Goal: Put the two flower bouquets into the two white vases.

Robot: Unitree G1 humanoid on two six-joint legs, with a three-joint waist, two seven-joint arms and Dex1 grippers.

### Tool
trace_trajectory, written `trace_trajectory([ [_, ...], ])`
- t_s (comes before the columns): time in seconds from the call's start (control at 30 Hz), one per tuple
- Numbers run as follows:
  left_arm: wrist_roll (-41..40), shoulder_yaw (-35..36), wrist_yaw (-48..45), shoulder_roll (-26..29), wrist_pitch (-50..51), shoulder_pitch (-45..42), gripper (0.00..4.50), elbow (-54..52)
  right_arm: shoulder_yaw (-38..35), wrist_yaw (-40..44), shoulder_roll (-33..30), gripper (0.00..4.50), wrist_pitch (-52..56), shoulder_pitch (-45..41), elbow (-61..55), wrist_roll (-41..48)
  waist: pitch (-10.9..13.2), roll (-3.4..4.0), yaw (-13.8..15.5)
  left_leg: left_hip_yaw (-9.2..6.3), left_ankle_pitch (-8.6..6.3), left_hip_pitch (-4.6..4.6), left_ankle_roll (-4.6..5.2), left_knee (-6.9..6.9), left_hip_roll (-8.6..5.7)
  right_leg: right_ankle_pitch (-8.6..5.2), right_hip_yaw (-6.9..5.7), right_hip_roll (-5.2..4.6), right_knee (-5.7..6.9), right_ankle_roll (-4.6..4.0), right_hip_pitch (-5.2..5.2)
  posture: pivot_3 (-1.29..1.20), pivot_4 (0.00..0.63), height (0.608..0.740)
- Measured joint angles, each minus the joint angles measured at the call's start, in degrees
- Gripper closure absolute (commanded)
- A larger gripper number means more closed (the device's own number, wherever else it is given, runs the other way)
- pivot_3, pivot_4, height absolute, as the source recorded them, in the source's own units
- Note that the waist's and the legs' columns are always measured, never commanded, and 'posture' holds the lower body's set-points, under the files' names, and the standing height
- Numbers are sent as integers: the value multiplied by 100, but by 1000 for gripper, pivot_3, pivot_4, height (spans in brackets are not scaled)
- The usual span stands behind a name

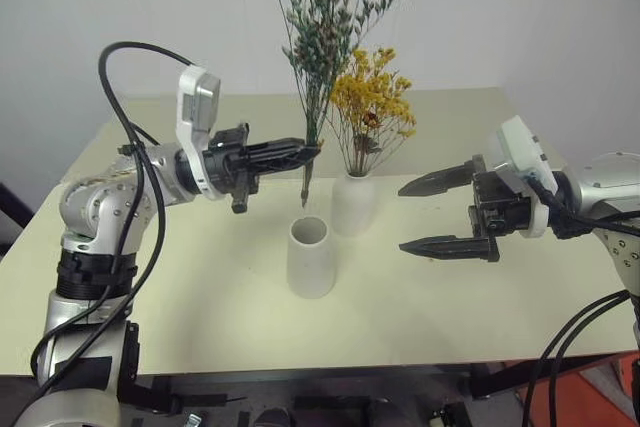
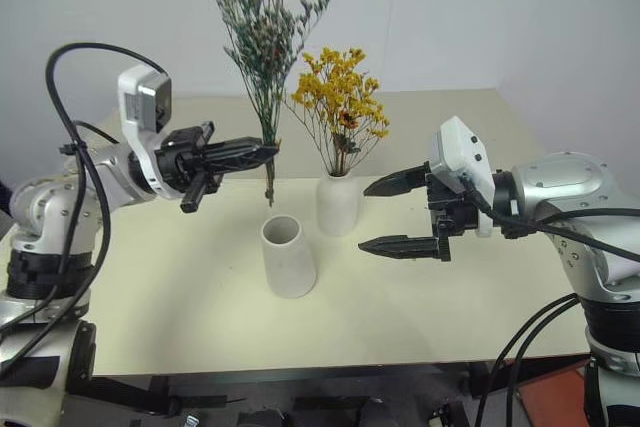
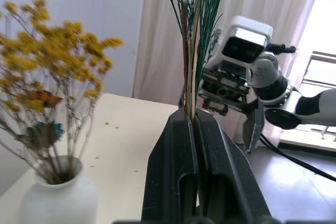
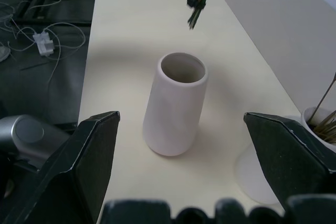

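Note:
Next, my left gripper lets go of the grey-green bouquet in the opening of the empty wide-mouthed white vase [image 1: 310, 231].
My left gripper [image 1: 312, 151] is shut on the stems of the grey-green bouquet [image 1: 322, 37], which stands upright in the air with a yellow ball flower at its top. The stem ends hang just above and behind the wide-mouthed white vase [image 1: 311, 256], which is empty. The mustard-yellow bouquet [image 1: 372, 105] stands in the rounded white vase [image 1: 353, 203] just behind it. My right gripper [image 1: 420, 215] is open, level with the vases and to their right, holding nothing. In the right wrist view the wide-mouthed vase [image 4: 175, 109] lies between my spread fingers, farther out.
The vases stand near the middle of a pale yellow table [image 1: 180, 297] with bare surface around them. A white wall runs behind the table's far edge. Black cables loop from both arms.

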Motion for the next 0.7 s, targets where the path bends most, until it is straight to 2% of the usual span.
trace_trajectory([
  [0.37, 368, -38, -142, -224, -139, 340, 4480, -205, 24, 22, 0, 0, -100, 0, -1, -122, 0, 0, 5, 0, -1, 1, 1, 1, 6, 0, 0, 2, 0, 0, 0, 0, 150, 740],
  [0.7, 926, -76, 99, -540, -519, 730, 4480, -211, 24, -51, 16, 0, -101, 23, -74, -122, 0, 0, 14, 1, -1, 1, 2, 2, 7, 0, 0, 3, -1, -1, 1, 0, 150, 740],
])
